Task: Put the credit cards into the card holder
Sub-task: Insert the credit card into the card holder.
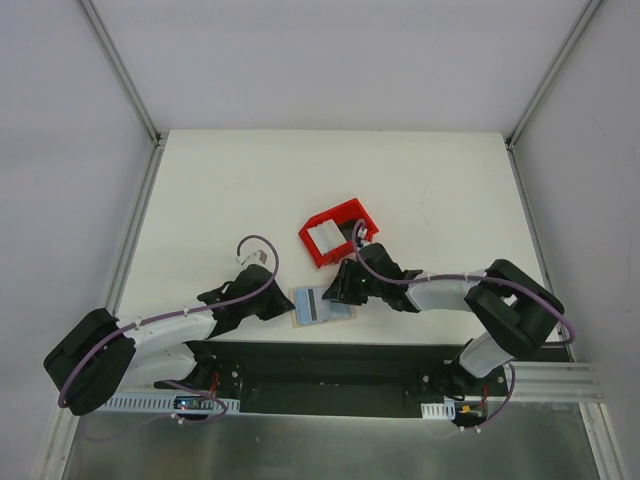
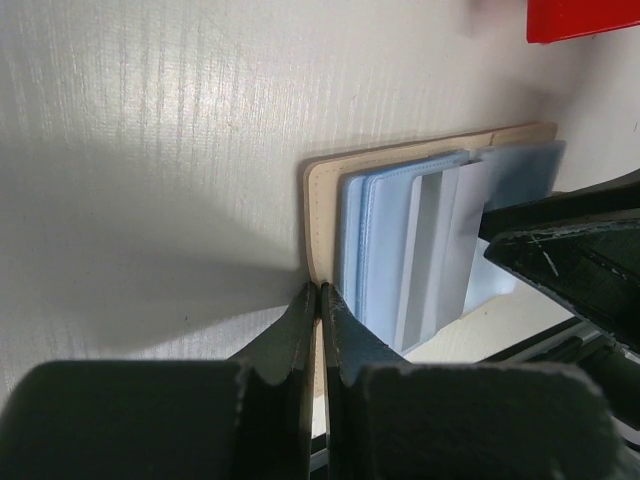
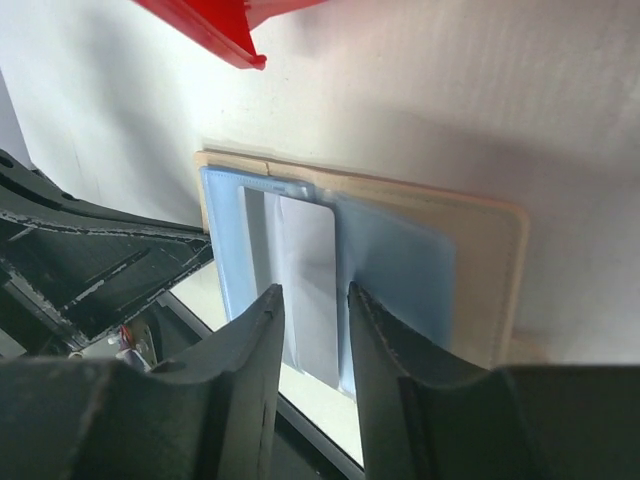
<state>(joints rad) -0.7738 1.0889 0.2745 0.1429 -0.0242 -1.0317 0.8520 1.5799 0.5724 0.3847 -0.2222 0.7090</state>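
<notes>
The whitish card is too shallow in the card holder's pocket, so my right gripper should grip the card's loose edge [image 3: 334, 255] by the card holder's fold and push it in deeper.
The tan card holder [image 1: 341, 311] lies open near the table's front edge, its pale blue lining up. It also shows in the left wrist view [image 2: 322, 200] and the right wrist view [image 3: 490, 260]. A whitish card [image 3: 305, 250] with a dark stripe [image 1: 311, 303] lies on the lining, partly in a pocket [image 2: 455, 250]. My left gripper [image 2: 319, 288] is shut on the holder's tan left edge [image 1: 285, 305]. My right gripper [image 3: 315, 290] is open, its fingertips straddling the card from the right side [image 1: 340, 290].
A red two-compartment bin [image 1: 312, 243] stands just behind the holder, with whitish cards [image 1: 328, 237] inside; its corner shows in both wrist views [image 2: 580, 18] [image 3: 215, 30]. The black base rail [image 1: 330, 365] runs right in front of the holder.
</notes>
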